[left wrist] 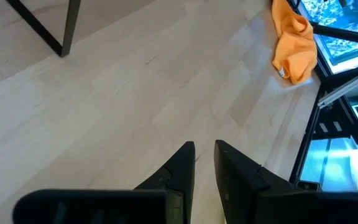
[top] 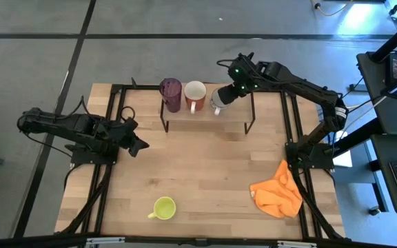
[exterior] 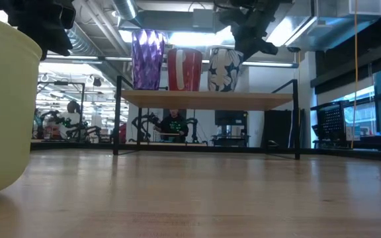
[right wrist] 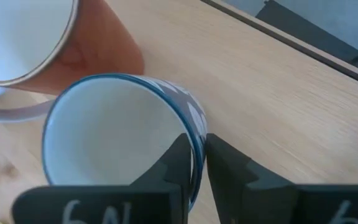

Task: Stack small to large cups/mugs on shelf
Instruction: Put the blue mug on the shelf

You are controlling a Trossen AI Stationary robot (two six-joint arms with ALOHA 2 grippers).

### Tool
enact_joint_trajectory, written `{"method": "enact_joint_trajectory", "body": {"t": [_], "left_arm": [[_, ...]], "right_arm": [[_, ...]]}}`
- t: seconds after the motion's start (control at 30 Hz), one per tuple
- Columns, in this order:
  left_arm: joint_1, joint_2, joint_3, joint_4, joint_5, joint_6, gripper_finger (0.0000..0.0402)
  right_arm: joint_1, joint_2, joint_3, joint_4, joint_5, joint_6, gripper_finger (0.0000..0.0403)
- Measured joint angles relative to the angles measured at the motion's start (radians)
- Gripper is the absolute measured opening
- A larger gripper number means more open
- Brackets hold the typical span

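Observation:
The patterned mug sits apart from the reddish-brown mug, so next my right gripper opens, grips the patterned mug's rim (right wrist: 188,118) again and nudges it closer before backing away.
On the shelf (top: 205,118) three vessels stand in a row: a purple tumbler (top: 170,94) at the left, a reddish-brown mug (top: 195,94) in the middle and a white patterned mug (top: 218,101) at the right. My right gripper (right wrist: 196,140) is shut on the patterned mug (right wrist: 110,137). A yellow-green mug (top: 163,207) rests on the table near the front edge. At the table's left, my left gripper (left wrist: 204,146) hangs above bare wood, fingers almost together and holding nothing. My right gripper holds the patterned mug by its blue rim (right wrist: 193,118), on the side away from the reddish-brown mug. One finger (right wrist: 178,163) is inside the mug and the other is outside. The fingers slant down from the far right. The mug's base (exterior: 223,88) is on the shelf.
An orange cloth (top: 278,196) lies crumpled near the table's right edge. The shelf's black legs (top: 163,120) stand on the far half of the table. Bare wood lies between the shelf and the yellow-green mug. To the right of the patterned mug the shelf board (exterior: 270,99) is bare.

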Motion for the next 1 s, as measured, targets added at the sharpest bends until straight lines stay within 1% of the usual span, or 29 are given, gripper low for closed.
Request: {"method": "enact_joint_trajectory", "body": {"t": [0.1,0.33,0.47,0.6,0.67,0.77,1.0], "left_arm": [[0.000,0.000,0.000,0.000,0.000,0.000,0.0055],[0.000,0.000,0.000,0.000,0.000,0.000,0.0055],[0.000,0.000,0.000,0.000,0.000,-0.001,0.0055],[0.000,0.000,0.000,0.000,0.000,-0.001,0.0055],[0.000,0.000,0.000,0.000,0.000,-0.001,0.0055],[0.000,0.000,0.000,0.000,0.000,-0.002,0.0055],[0.000,0.000,0.000,-0.001,0.000,-0.004,0.0055]], "right_arm": [[0.000,0.000,0.000,0.000,0.001,0.002,0.0063],[0.000,0.000,0.000,0.000,0.004,0.019,0.0109],[0.000,0.000,0.000,0.000,0.003,0.018,0.0121],[0.000,0.000,0.000,0.000,0.004,-0.002,0.0121],[0.000,0.000,0.000,0.001,0.021,-0.005,0.0116],[0.000,0.000,0.000,0.001,0.051,-0.009,0.0106],[-0.016,0.000,0.000,0.056,0.053,-0.050,0.0075]]}}
